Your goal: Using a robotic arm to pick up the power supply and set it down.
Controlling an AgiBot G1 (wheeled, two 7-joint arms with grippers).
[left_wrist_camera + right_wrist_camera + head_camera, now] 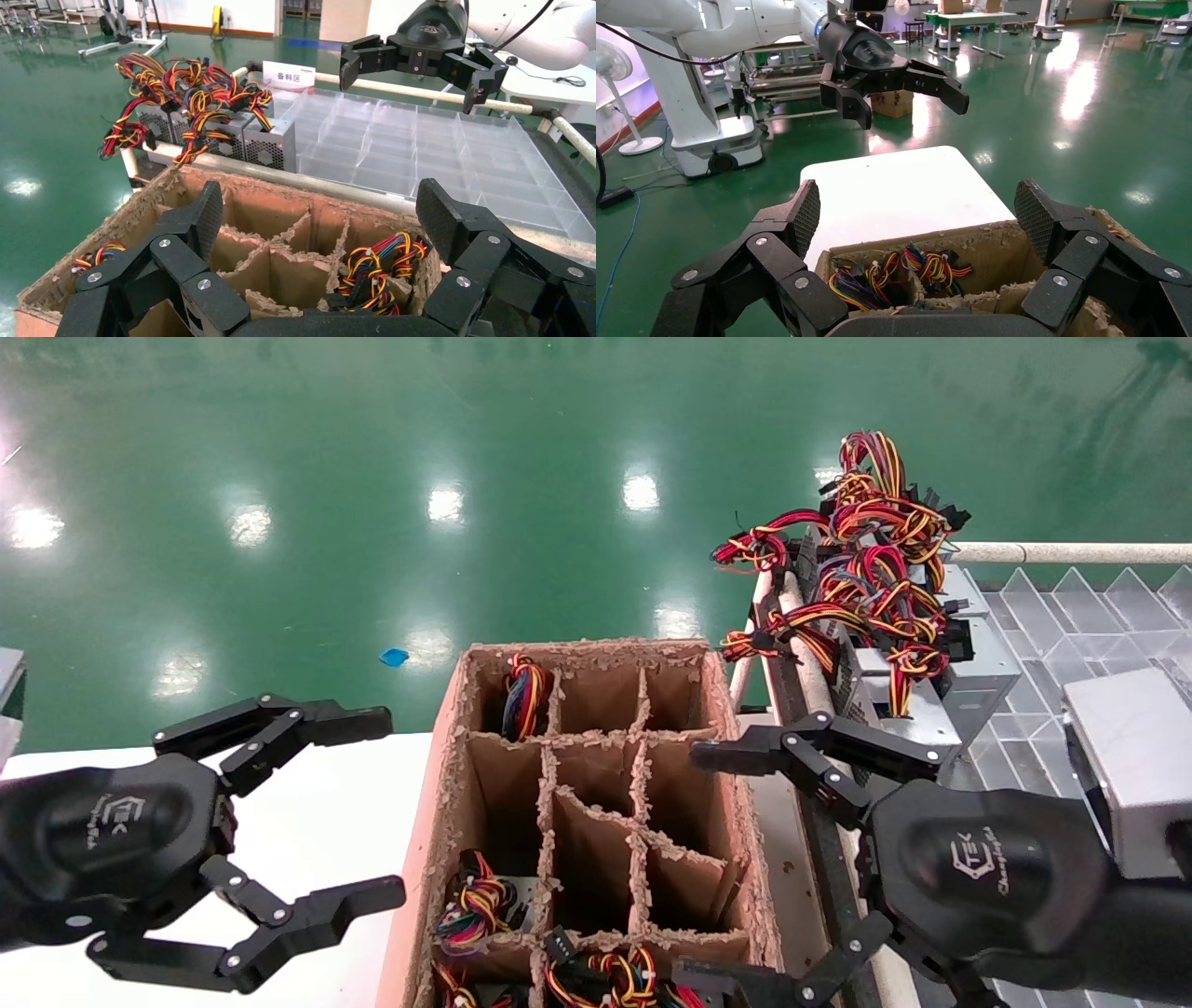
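Next, I close my right gripper on the wire bundle (521, 710) of the power supply in the cardboard box's far corner compartment, on the white table's side.
A worn cardboard box (447, 775) with dividers stands between my two grippers. Power supplies sit sunk in its compartments, showing mostly their wire bundles of red, yellow, black and blue: one at the far left (524, 696) (98, 254), one at the near left (475, 901) (379, 270) (933, 267), three at the near edge (605, 980) (859, 286). My left gripper (391, 808) (320, 210) (909, 105) hovers open and empty beside the box's left wall. On the opposite side, my right gripper (689, 868) (919, 210) (415, 81) hangs open, holding nothing.
Grey boxes with mostly red and yellow wires (875, 570) (197, 105) are stacked on a rack at the far right. A clear partitioned tray (1071, 617) (436, 154) lies beside them. A white table (307, 812) (898, 189) lies left of the box. Green floor beyond.
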